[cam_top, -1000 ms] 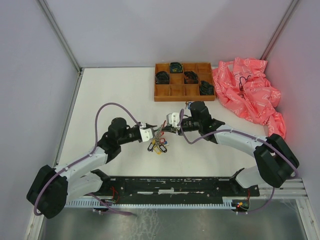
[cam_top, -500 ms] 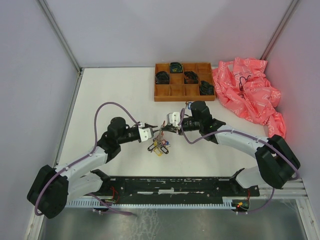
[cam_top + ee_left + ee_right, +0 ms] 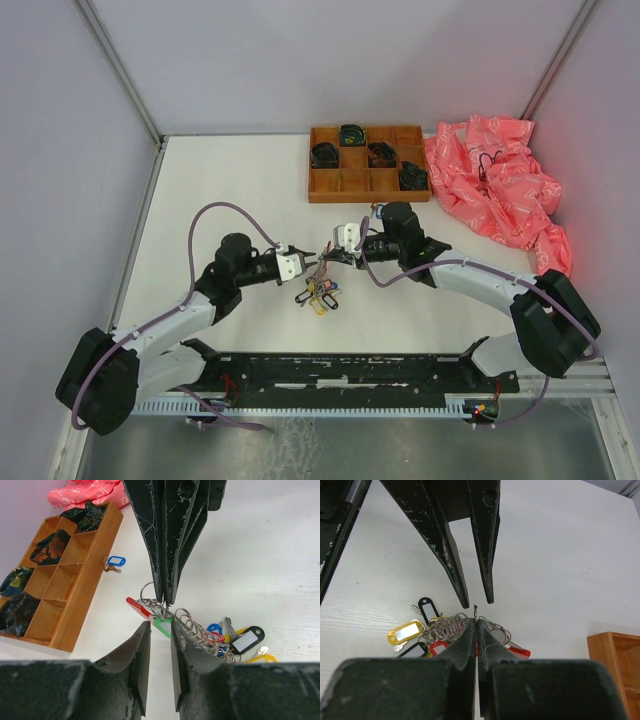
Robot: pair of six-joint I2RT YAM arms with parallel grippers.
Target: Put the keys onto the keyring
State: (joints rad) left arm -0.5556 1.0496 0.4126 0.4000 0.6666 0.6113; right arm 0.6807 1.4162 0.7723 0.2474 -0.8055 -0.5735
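Observation:
The loose key lies beside the tray while my right gripper holds the keyring. Next, my left gripper takes the keyring's wire [image 3: 164,611] to free that hand.
The keyring [image 3: 149,591] is a thin wire ring with coiled rings, a red strap [image 3: 136,607] and a green tag [image 3: 162,627] hanging from it. A bunch of keys with black, yellow, blue and red tags [image 3: 318,292] trails onto the table below it. My right gripper [image 3: 476,620] is shut on the ring's wire and holds it up on edge. My left gripper [image 3: 160,625] faces it with its jaws a little apart, tips just short of the green tag, holding nothing. A loose key with a blue tag [image 3: 115,561] lies beside the tray.
A brown wooden compartment tray [image 3: 340,182] with dark floral cloth items stands at the back. A crumpled pink bag [image 3: 495,185] lies at the back right. A black rail [image 3: 350,372] runs along the near edge.
My left gripper has drawn back slightly to the left, away from the ring. The right gripper and the ring have barely moved.

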